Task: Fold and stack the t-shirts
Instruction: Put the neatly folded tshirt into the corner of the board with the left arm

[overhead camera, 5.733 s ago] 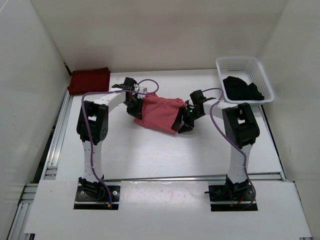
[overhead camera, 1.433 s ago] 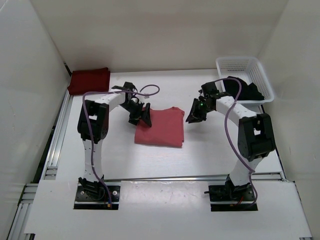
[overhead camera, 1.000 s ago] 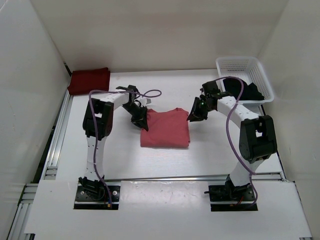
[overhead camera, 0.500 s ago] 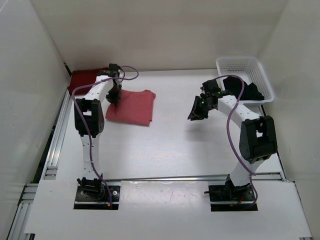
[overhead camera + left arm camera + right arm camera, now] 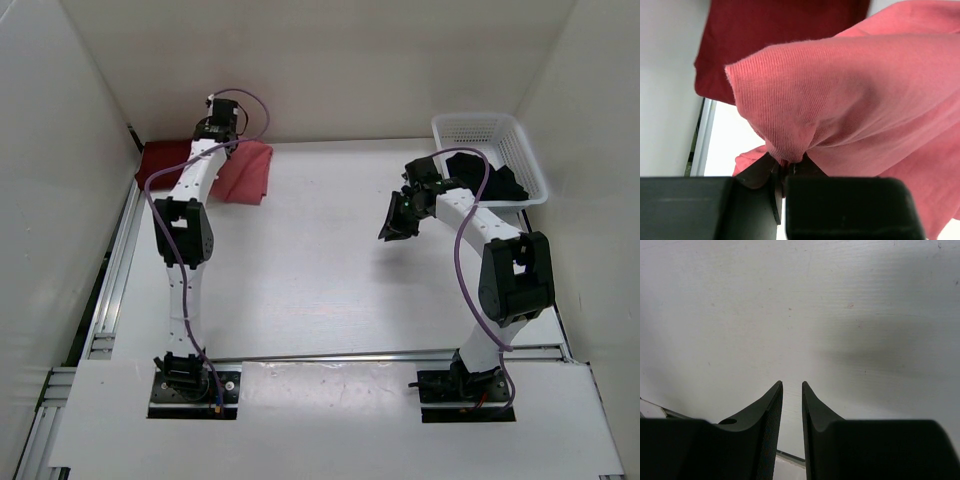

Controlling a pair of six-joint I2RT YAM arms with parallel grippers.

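My left gripper will put the pink t-shirt, now hanging folded at the back, down for me, laying it squarely on top of the dark maroon t-shirt (image 5: 179, 169) (image 5: 790, 25).
The salmon pink t-shirt (image 5: 245, 172) hangs folded at the back left, partly over the dark maroon t-shirt (image 5: 158, 166). My left gripper (image 5: 222, 143) is shut on a bunched edge of it. In the left wrist view the pink t-shirt (image 5: 850, 90) fills the frame, pinched in my left gripper (image 5: 787, 167), with the maroon t-shirt (image 5: 780, 30) behind. The black t-shirt (image 5: 485, 177) lies crumpled in the white basket (image 5: 490, 128). My right gripper (image 5: 400, 222) hovers right of centre, open by a narrow gap with nothing in it (image 5: 791, 385).
The white mesh basket stands at the back right corner. White walls enclose the table on the left, back and right. A metal rail (image 5: 112, 270) runs along the left edge. Purple cables loop off both arms.
My left arm has carried the pink t-shirt from the table's middle to the back left, towards the maroon one. The right gripper has risen and moved off to the right.
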